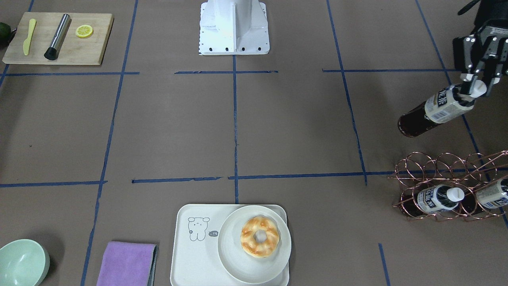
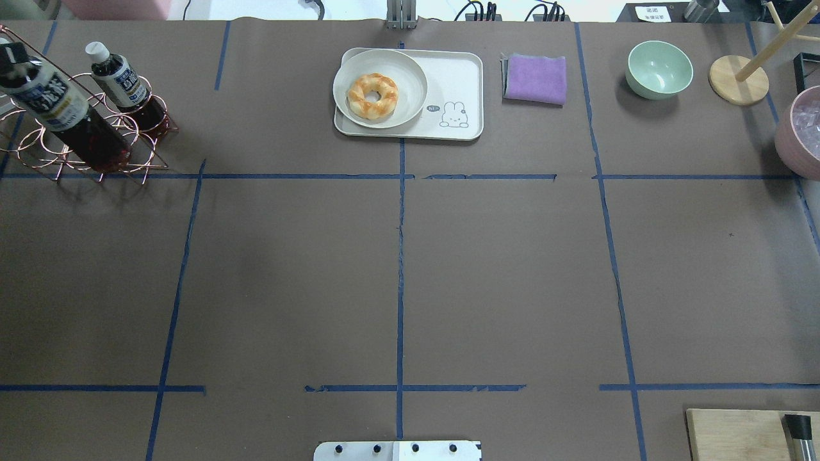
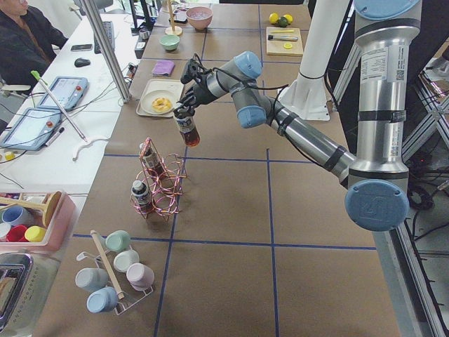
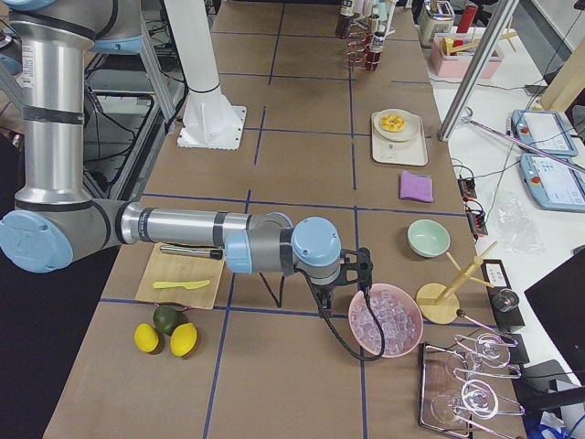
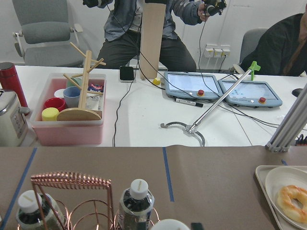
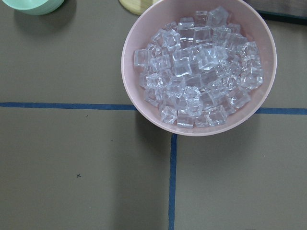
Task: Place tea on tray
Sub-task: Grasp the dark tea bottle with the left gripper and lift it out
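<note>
I should set the tea bottle down with my left gripper on the middle blue tape line [image 1: 236, 138], between the cream tray and white bracket.
My left gripper [image 1: 474, 85] is shut on the white cap of a tea bottle [image 1: 436, 111] and holds it tilted in the air above the table, beside the copper rack [image 1: 448, 186]. The held bottle also shows in the overhead view [image 2: 54, 102] and the exterior left view [image 3: 186, 128]. Two more tea bottles [image 1: 436, 197] [image 1: 492, 194] lie in the rack. The cream tray [image 1: 190, 258] with the line-drawn animal sits far from the gripper at the table's far edge. My right gripper [image 4: 361, 267] hangs over the pink ice bowl; it is open.
A round plate [image 1: 238, 266] with a doughnut [image 1: 260, 236] covers half of the tray. A purple cloth [image 1: 127, 264], a green bowl [image 1: 22, 262], a pink bowl of ice [image 6: 199, 67] and a wooden board [image 1: 59, 37] with tools are on the table.
</note>
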Robot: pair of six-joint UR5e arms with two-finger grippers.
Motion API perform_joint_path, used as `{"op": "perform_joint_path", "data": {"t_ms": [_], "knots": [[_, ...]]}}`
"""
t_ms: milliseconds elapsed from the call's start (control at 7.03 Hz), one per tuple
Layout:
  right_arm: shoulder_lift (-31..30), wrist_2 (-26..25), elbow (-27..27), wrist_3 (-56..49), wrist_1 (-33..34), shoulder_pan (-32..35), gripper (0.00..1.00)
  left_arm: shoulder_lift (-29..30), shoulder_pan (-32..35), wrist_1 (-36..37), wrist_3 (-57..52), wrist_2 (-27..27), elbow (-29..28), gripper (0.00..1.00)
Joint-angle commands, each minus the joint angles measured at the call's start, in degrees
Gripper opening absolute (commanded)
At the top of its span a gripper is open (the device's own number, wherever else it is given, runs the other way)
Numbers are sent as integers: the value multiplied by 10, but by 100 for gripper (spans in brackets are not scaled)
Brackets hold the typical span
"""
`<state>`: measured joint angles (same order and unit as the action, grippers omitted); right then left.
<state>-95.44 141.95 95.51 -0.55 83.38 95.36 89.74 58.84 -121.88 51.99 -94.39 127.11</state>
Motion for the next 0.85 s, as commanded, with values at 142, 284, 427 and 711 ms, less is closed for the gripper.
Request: {"op": "perform_joint_path", "data": {"t_ms": [142,284,427,711], "knots": [[1,0,3,-1,-1,0,100,165,-196,222,79,167,32,0],[4,0,0,-1,0,-1,100,230,-263,281,86,216,25,0],[5,-1,0,-1,0,0,100,265,-301,301,129,237,5,0],[5,0,-1,-1,0,0,100,339,-337,294,163,269,-88,0]]}}
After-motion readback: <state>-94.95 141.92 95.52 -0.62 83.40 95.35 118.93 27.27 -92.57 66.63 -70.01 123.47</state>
